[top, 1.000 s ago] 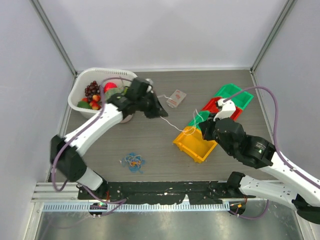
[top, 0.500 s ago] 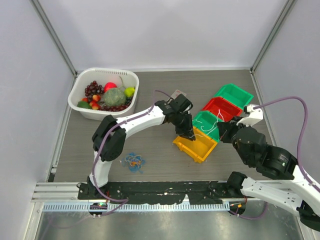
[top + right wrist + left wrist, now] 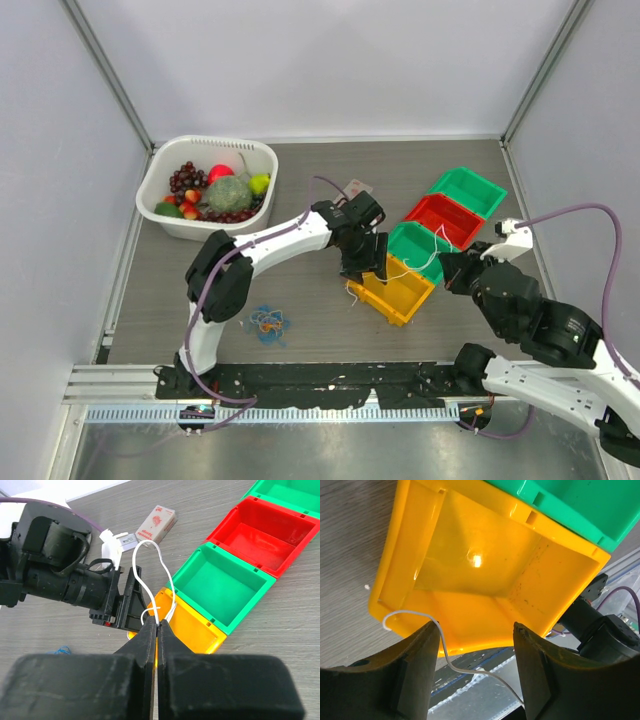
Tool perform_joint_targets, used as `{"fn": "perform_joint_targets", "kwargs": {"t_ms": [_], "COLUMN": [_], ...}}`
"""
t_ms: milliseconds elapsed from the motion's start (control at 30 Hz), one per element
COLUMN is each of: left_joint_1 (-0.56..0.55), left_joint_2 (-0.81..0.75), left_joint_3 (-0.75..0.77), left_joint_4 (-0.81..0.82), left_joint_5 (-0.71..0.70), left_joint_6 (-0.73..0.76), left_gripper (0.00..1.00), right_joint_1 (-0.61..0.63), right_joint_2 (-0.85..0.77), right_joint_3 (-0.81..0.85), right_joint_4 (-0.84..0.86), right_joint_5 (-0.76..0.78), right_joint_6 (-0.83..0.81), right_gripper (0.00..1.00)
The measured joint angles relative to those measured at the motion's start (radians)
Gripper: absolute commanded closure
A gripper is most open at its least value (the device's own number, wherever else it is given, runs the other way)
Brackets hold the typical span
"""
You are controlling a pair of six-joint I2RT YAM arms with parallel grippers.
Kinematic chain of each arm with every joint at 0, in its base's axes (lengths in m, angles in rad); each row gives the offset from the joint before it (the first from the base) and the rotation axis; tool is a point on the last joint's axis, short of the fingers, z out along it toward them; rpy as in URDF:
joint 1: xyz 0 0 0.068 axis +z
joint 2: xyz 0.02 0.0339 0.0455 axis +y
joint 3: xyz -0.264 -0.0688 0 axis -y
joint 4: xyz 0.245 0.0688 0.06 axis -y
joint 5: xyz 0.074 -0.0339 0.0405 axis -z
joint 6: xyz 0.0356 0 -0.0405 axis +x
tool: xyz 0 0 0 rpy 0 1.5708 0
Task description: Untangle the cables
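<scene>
I need to use my right gripper to set the white cable down and let go of it on the bottom of the yellow bin (image 3: 395, 290) (image 3: 186, 626).
A thin white cable (image 3: 150, 555) loops up from my right gripper (image 3: 159, 623), whose jaws are shut on it above the yellow bin (image 3: 197, 627). In the top view the white cable (image 3: 420, 265) runs from the right gripper (image 3: 448, 270) across the bins to my left gripper (image 3: 362, 270). The left gripper (image 3: 475, 627) hangs open over the yellow bin (image 3: 470, 575). The white cable (image 3: 455, 667) passes loosely between its fingers, touching the left fingertip (image 3: 432, 630). A small tangle of blue and orange cables (image 3: 268, 323) lies on the table near the front.
A row of bins runs diagonally: yellow (image 3: 395, 295), green (image 3: 420, 243), red (image 3: 445, 215), green (image 3: 468, 190). A white basket (image 3: 160, 185) of fruit stands at the back left. A small box (image 3: 355, 188) lies behind the left gripper.
My left gripper has opened and let go of the white cable after moving down over the yellow bin. The right arm has drawn back a little, still pinching the cable.
</scene>
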Motion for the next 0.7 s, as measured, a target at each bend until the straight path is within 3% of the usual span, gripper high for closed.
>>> {"fn": "perform_joint_targets", "kwargs": {"t_ms": [67,300,500,700], "left_joint_1": [0.002,0.035,0.111,0.160], "left_joint_2": [-0.020,-0.240,-0.438,-0.639], "left_joint_3": [-0.016,-0.177,-0.258,-0.323], "left_joint_4": [0.002,0.097,0.217,0.237], "left_joint_5": [-0.013,-0.060,-0.087,-0.168], "left_joint_6": [0.022,0.026,-0.020,-0.009], "left_gripper": [0.31,0.07,0.07,0.07], "right_joint_1": [0.000,0.000,0.000,0.000], "right_joint_2": [-0.020,-0.061,-0.037,0.147], "right_joint_3": [0.000,-0.025,-0.003,0.201], "right_joint_4": [-0.007,-0.012,0.035,0.118], "right_joint_5": [0.000,-0.039,-0.071,-0.083], "right_joint_6": [0.000,-0.015,-0.054,-0.142], "right_gripper": [0.99,0.99,0.99,0.99]}}
